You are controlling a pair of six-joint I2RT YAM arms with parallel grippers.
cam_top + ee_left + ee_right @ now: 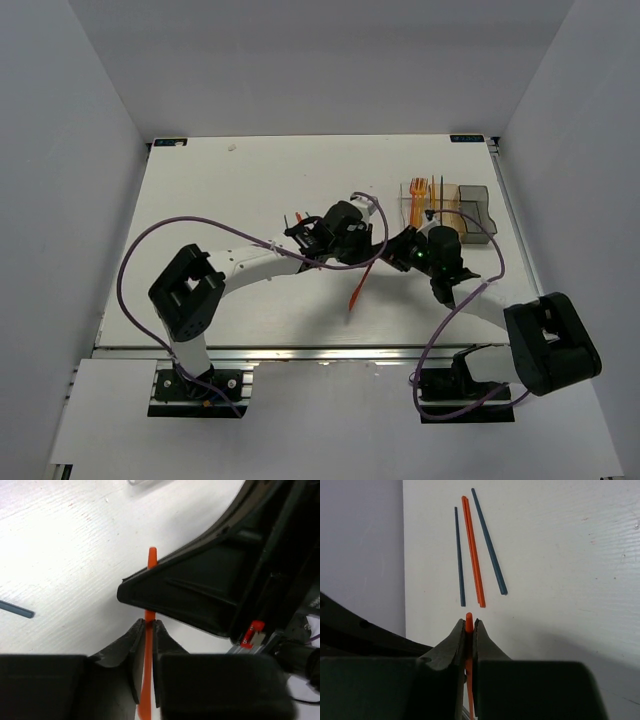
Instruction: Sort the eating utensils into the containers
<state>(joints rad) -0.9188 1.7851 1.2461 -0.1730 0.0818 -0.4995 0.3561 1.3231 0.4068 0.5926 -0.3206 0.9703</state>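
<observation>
Next, my right gripper releases the thin orange utensil in the middle container [446, 209], beside the dark blue stick lying there. The utensil now hangs slanted above the table.
A thin orange utensil [361, 284] hangs slanted above the table between both grippers. My left gripper [372, 252] is shut on it; in the left wrist view the orange strip [148, 645] runs between the pads of the left gripper [148, 625], and its tip passes behind the right gripper's black finger [200, 595]. My right gripper [393, 256] is shut on the same piece; its orange tip [469, 618] sticks out of the right gripper [469, 626]. The containers [470, 212] stand in a row at the right. The clear one holds orange forks [419, 190].
Two dark blue sticks [459, 555] [489, 540] and two orange sticks [473, 550] lie side by side on the white table beyond my right gripper. One of the two dark blue sticks [17, 609] lies at the left in the left wrist view. Purple cables loop over both arms.
</observation>
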